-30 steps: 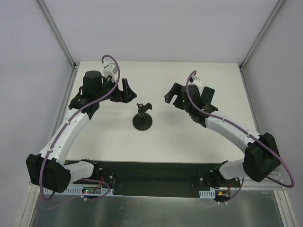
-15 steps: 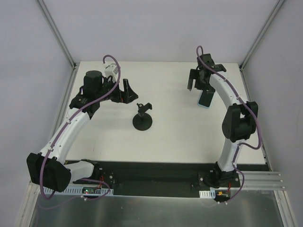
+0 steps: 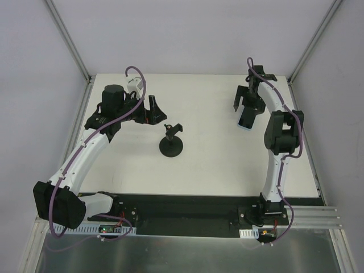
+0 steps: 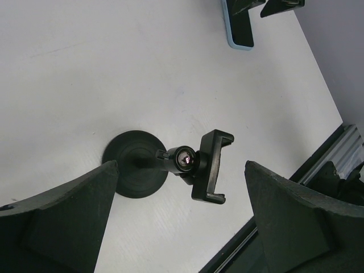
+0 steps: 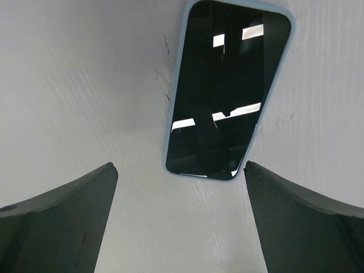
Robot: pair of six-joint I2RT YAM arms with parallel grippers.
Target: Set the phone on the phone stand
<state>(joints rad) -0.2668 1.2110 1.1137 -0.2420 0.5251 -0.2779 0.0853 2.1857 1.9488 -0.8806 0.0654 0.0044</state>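
Observation:
The phone sticks out past my right gripper's fingers at the far end [image 3: 245, 125] [image 4: 241, 43], and that is the end my left gripper needs to close on.
The phone [image 3: 246, 120], black screen with a light blue rim, lies flat on the white table at the far right. It fills the upper middle of the right wrist view [image 5: 227, 91] and shows at the top of the left wrist view [image 4: 240, 34]. My right gripper [image 3: 245, 105] hovers over it, open and empty [image 5: 180, 165], fingers either side of the phone's near end. The phone stand [image 3: 171, 142] stands mid-table, with its disc base and empty cradle [image 4: 210, 166]. My left gripper [image 3: 152, 109] is open and empty [image 4: 181, 164], just behind and left of the stand.
The white table [image 3: 205, 170] ends in a black base rail [image 3: 182, 210] at the near edge. Metal frame posts [image 3: 68, 40] rise at the back corners. The right arm [image 3: 278, 136] stretches along the table's right side.
My right arm swung from mid-table out to the far right and stretched over the phone, then edged slightly further right. The left arm, stand and phone have not moved.

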